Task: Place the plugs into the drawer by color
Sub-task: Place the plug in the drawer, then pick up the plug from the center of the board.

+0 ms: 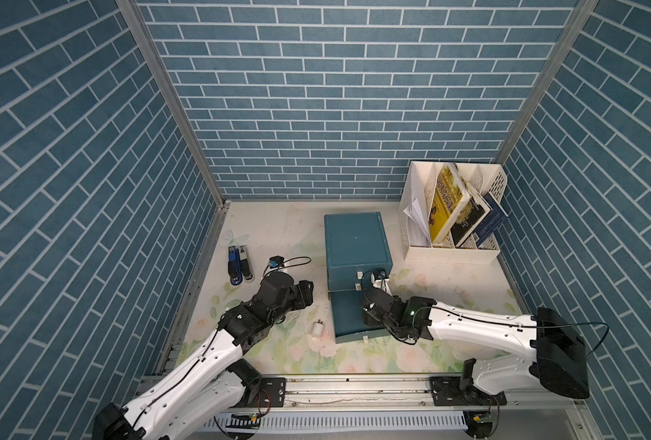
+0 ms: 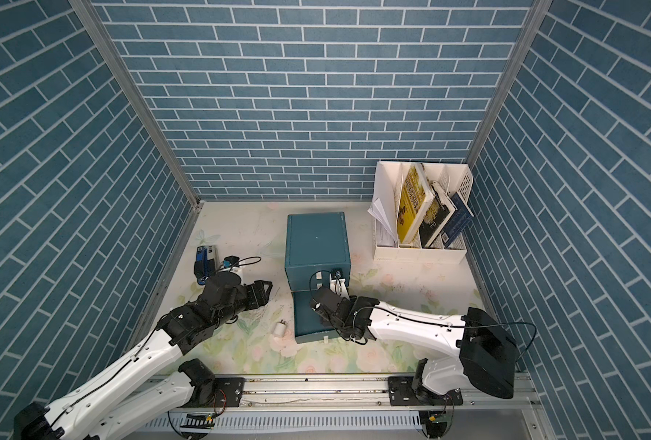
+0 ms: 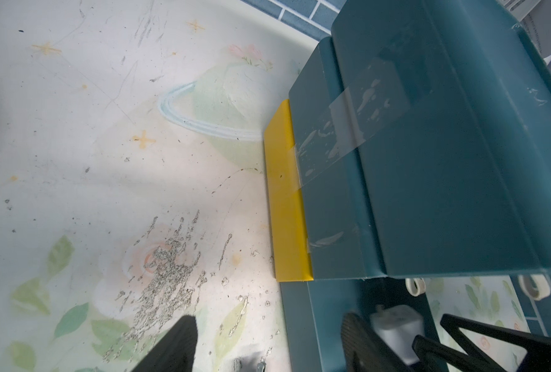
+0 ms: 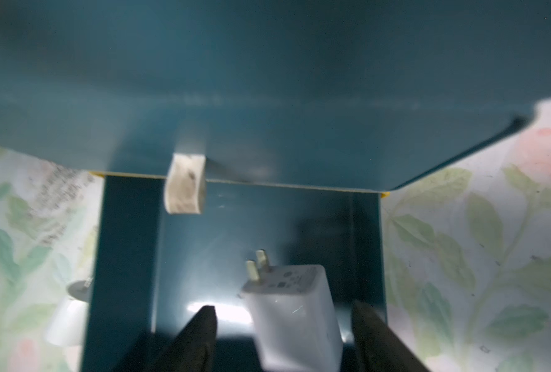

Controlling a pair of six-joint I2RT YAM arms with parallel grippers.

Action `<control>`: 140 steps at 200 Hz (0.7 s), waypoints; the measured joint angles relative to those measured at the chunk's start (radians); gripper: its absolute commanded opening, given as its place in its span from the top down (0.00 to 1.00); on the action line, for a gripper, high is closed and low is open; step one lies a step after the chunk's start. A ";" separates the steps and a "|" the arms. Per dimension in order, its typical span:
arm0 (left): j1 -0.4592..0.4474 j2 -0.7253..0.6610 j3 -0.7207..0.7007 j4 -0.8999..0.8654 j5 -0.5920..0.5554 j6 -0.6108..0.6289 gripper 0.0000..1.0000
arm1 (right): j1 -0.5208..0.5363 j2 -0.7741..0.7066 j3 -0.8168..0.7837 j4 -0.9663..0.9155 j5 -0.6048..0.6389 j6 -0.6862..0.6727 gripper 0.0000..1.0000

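Note:
The body of the white plug point(image 1: 316, 330) is lying on the table beside the open bottom drawer, and my left gripper should close on it next.
The drawer point(image 1: 356, 244) is a dark teal cabinet at mid-table in both top views, and its bottom drawer point(image 1: 348, 316) is pulled out toward me. In the right wrist view a white plug point(image 4: 295, 309) lies inside that open drawer, prongs toward the cabinet. My right gripper point(image 4: 284, 307) stands open around it, with a gap on each side. A second white plug point(image 1: 318, 327) lies on the table just left of the open drawer point(image 2: 308, 316). My left gripper point(image 3: 267, 348) is open and holds nothing, hovering over the table left of the cabinet point(image 2: 316, 244).
Blue and black staplers point(image 1: 240, 264) lie at the table's left. A white perforated book rack point(image 1: 453, 213) with books stands at the back right. A yellow plate point(image 3: 287, 199) sticks out under the cabinet. A white tab handle point(image 4: 185, 183) hangs above the open drawer.

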State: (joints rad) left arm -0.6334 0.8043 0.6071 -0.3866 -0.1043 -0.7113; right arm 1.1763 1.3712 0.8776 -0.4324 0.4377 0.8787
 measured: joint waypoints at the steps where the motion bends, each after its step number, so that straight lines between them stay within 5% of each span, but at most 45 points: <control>1: 0.000 0.000 0.000 -0.001 0.000 0.000 0.23 | 0.000 0.000 0.002 0.000 0.000 -0.002 0.03; 79: -0.029 -0.043 -0.053 -0.002 -0.028 -0.048 0.25 | -0.002 -0.161 0.027 -0.042 0.081 0.005 0.00; 140: -0.344 -0.025 -0.099 -0.001 -0.233 -0.235 0.25 | -0.152 -0.283 -0.015 -0.064 0.090 0.014 0.00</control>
State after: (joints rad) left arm -0.9779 0.7795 0.5079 -0.3878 -0.3370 -0.9463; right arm 1.0241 1.0878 0.8623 -0.4965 0.5274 0.8925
